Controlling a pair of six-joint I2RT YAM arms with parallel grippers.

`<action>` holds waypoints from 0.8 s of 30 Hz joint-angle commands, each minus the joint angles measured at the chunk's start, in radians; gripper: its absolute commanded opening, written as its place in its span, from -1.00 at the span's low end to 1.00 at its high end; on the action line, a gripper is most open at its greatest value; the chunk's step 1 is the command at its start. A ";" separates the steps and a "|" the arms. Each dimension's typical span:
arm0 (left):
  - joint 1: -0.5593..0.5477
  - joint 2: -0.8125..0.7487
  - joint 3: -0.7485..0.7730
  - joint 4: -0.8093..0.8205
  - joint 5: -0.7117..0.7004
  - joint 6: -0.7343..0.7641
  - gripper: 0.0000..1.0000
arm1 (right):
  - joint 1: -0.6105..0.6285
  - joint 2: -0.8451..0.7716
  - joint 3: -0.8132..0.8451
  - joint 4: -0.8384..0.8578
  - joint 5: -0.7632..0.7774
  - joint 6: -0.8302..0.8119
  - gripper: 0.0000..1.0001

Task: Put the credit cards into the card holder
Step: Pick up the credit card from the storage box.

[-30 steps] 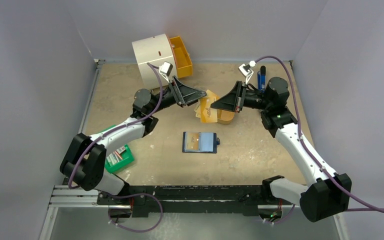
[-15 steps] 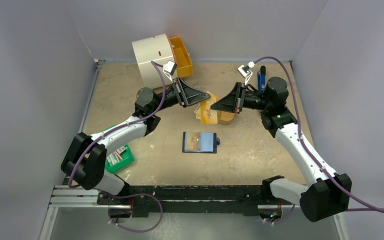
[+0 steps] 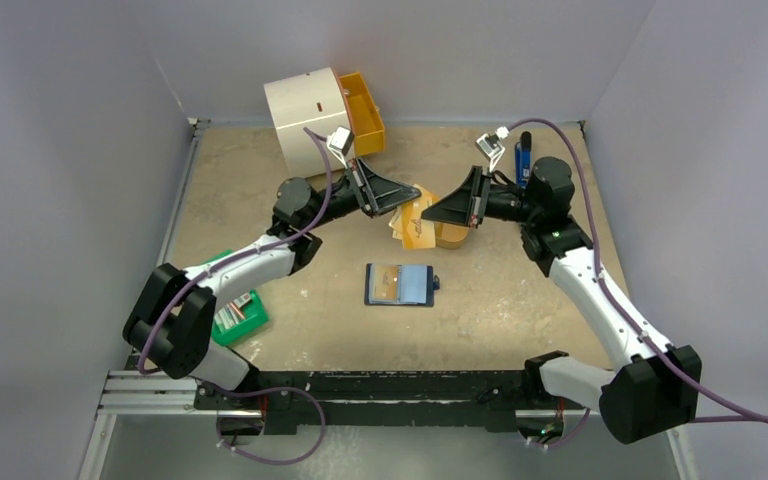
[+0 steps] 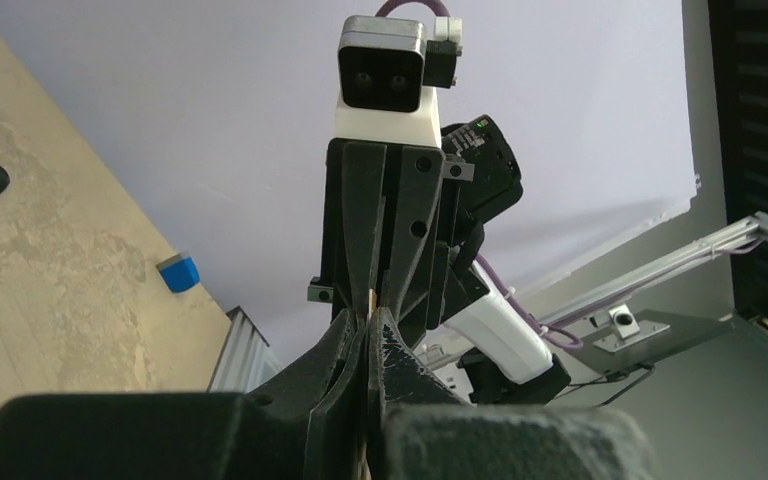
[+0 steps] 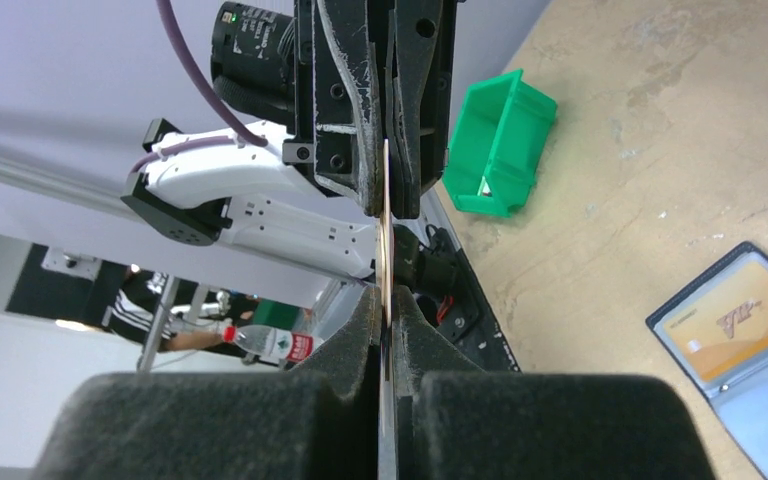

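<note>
Several tan cards sit bunched in my left gripper, so my right gripper needs to open, back away and take only the front card (image 3: pixel 430 233) by its free edge.
A small fanned stack of tan credit cards (image 3: pixel 417 222) hangs in the air above the middle back of the table, gripped from both sides. My left gripper (image 3: pixel 403 196) is shut on one edge of it, and my right gripper (image 3: pixel 432 212) is shut on the opposite edge. In the left wrist view the stack (image 4: pixel 371 298) shows as a thin sliver between the closed fingers. In the right wrist view the stack (image 5: pixel 385 235) runs edge-on from my right gripper (image 5: pixel 385 296) up to the left one (image 5: pixel 385 200). The card holder (image 3: pixel 400 284) lies open nearer the arms, with a tan card in its left pocket.
An orange tray (image 3: pixel 451 236) with more tan cards lies under the grippers. A white drum (image 3: pixel 307 112) and an orange drawer (image 3: pixel 365 108) stand at the back left. A blue object (image 3: pixel 523 157) is at the back right. A green box (image 3: pixel 234 312) sits at the left.
My left gripper has slid a little to the right and shut on the stack that the right gripper was holding. The right arm has barely moved.
</note>
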 commanded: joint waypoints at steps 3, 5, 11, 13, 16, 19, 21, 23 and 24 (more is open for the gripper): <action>0.015 0.056 -0.019 0.007 -0.108 -0.069 -1.00 | 0.003 0.035 -0.065 0.133 0.010 0.147 -1.00; 0.022 0.087 -0.008 0.007 -0.105 -0.082 -1.00 | 0.001 0.055 -0.064 0.135 0.015 0.162 -1.00; 0.049 0.194 0.016 0.057 -0.091 -0.152 -1.00 | -0.030 0.111 -0.069 0.138 0.017 0.191 -1.00; 0.056 0.217 0.021 0.071 -0.090 -0.170 -1.00 | -0.041 0.126 -0.071 0.152 0.010 0.203 -1.00; 0.068 0.245 0.033 0.054 -0.088 -0.166 -1.00 | -0.060 0.154 -0.071 0.168 -0.003 0.214 -0.94; 0.080 0.281 0.056 0.051 -0.085 -0.165 -1.00 | -0.074 0.190 -0.068 0.191 -0.019 0.225 -0.83; 0.083 0.313 0.075 0.056 -0.082 -0.166 -1.00 | -0.080 0.219 -0.064 0.215 -0.026 0.233 -0.76; 0.083 0.345 0.102 0.052 -0.075 -0.159 -1.00 | -0.085 0.248 -0.060 0.242 -0.035 0.242 -0.68; 0.083 0.359 0.114 0.045 -0.072 -0.158 -1.00 | -0.087 0.267 -0.057 0.259 -0.042 0.247 -0.65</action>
